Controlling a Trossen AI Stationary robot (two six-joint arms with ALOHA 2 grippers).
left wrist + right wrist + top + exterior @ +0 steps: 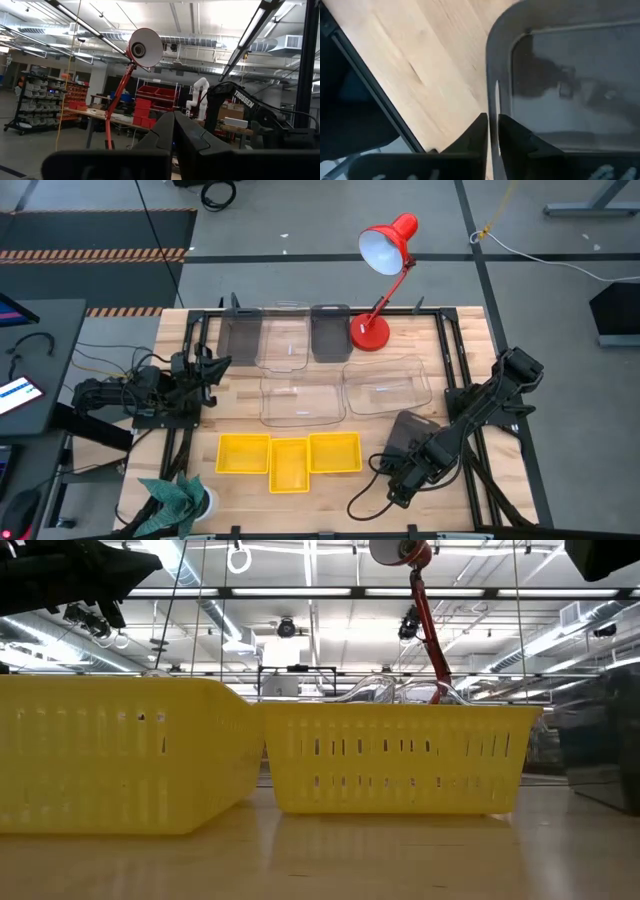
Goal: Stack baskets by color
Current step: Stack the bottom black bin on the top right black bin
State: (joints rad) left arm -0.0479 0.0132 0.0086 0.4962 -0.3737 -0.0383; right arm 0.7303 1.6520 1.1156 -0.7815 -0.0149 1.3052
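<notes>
The dark grey basket's rim sits shallow in my right fingers; next I open, grip the basket's slotted side (498, 107) deeper, then lift and square the basket.
Three yellow baskets (289, 458) stand side by side at the table's near middle, also seen in the low view (395, 760). Clear baskets (302, 400) fill the middle. Two dark grey baskets (329, 332) rest at the far edge. A third dark grey basket (405, 426) lies at the near right. My right gripper (493, 131) points down over its near corner with a narrow gap between the fingers, one inside the rim and one outside. My left gripper (174, 131) is shut, empty and raised at the table's left (213, 366). My right gripper comes from above, pointing down, with the dark grey basket's rim (492, 97) near a rounded corner running into the narrow gap between its fingers. One finger (515, 142) is inside the basket, the other outside. Whether they touch the wall, I cannot tell.
A red desk lamp (380, 280) stands at the far middle, leaning over the far edge. A teal plant in a white pot (180, 498) sits at the near left corner. Black frame rails (455, 350) border the table. A black cable (362, 490) loops by the right arm.
</notes>
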